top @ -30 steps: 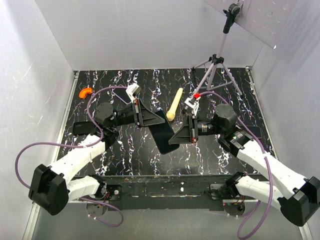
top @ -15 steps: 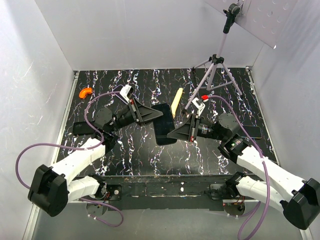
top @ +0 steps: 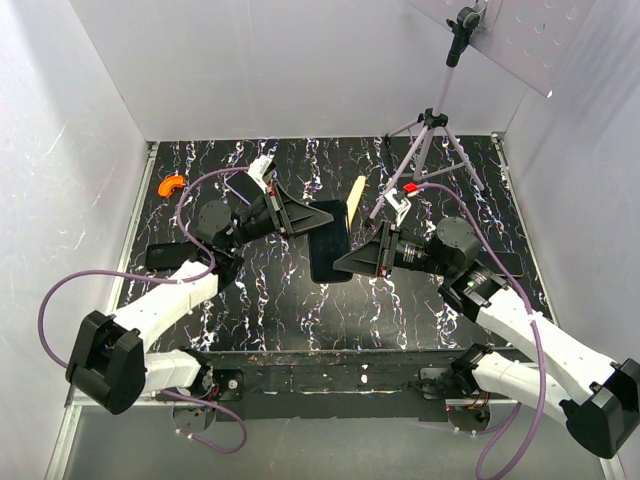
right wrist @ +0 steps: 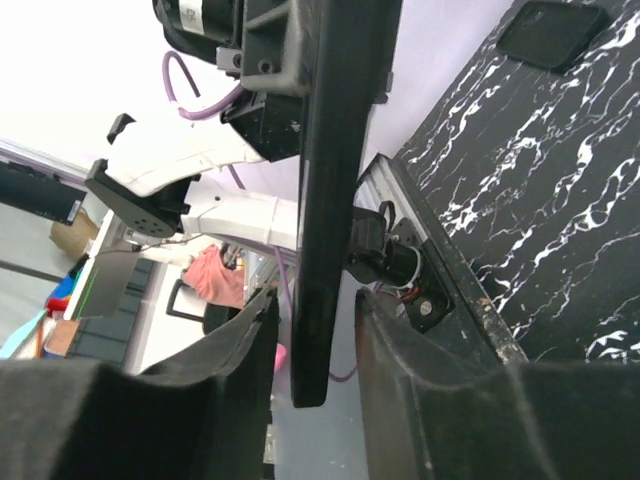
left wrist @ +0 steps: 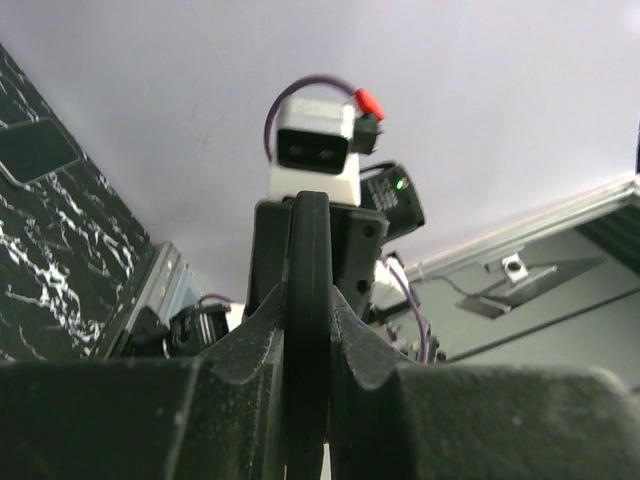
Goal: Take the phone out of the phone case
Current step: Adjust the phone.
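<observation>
The open fingers of my right gripper span the case's whole thickness, so next I turn that gripper and pinch only the case's rim at its lower corner (top: pixel 346 279).
The black phone case (top: pixel 330 243) hangs above the table's middle between both arms. My left gripper (top: pixel 304 215) is shut on its upper left edge; in the left wrist view the case (left wrist: pixel 308 260) shows edge-on, pinched between the fingers (left wrist: pixel 355 340). My right gripper (top: pixel 347 262) is at its lower right edge. In the right wrist view the case (right wrist: pixel 335 150) stands edge-on between the open fingers (right wrist: pixel 250 340), with a gap on each side. No lavender rim shows, so I cannot tell the phone apart from the case.
A cream-yellow stick (top: pixel 355 196) lies just behind the case. A grey tripod (top: pixel 430 130) stands at the back right. An orange piece (top: pixel 172 184) lies at the back left. Flat black slabs lie on the table at left (top: pixel 163 257) and right (top: pixel 505 265).
The case has been carried toward the back and turned straighter, still in my left gripper. My right gripper has followed toward the back and stays at its lower right edge.
</observation>
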You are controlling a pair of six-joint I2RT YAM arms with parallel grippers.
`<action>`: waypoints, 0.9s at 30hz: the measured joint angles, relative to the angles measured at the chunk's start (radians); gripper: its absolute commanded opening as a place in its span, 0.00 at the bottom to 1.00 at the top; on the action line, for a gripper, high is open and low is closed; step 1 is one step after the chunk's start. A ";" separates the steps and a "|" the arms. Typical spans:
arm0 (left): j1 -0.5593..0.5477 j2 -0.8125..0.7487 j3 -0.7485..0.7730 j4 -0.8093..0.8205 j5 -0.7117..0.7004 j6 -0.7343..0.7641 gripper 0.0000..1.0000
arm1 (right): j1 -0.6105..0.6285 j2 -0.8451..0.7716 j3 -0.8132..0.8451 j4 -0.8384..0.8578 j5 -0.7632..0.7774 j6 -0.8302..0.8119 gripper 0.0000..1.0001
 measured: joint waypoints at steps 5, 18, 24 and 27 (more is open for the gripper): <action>-0.003 -0.020 0.082 -0.161 0.074 0.092 0.00 | 0.000 0.001 0.110 -0.185 -0.056 -0.145 0.62; -0.003 -0.038 0.120 -0.182 0.156 0.067 0.00 | -0.004 0.041 0.150 -0.271 -0.314 -0.307 0.38; -0.003 -0.050 0.119 -0.217 0.145 0.068 0.00 | 0.003 0.044 0.156 -0.243 -0.328 -0.307 0.26; -0.003 -0.068 0.119 -0.249 0.138 0.076 0.00 | 0.017 0.048 0.161 -0.242 -0.334 -0.312 0.10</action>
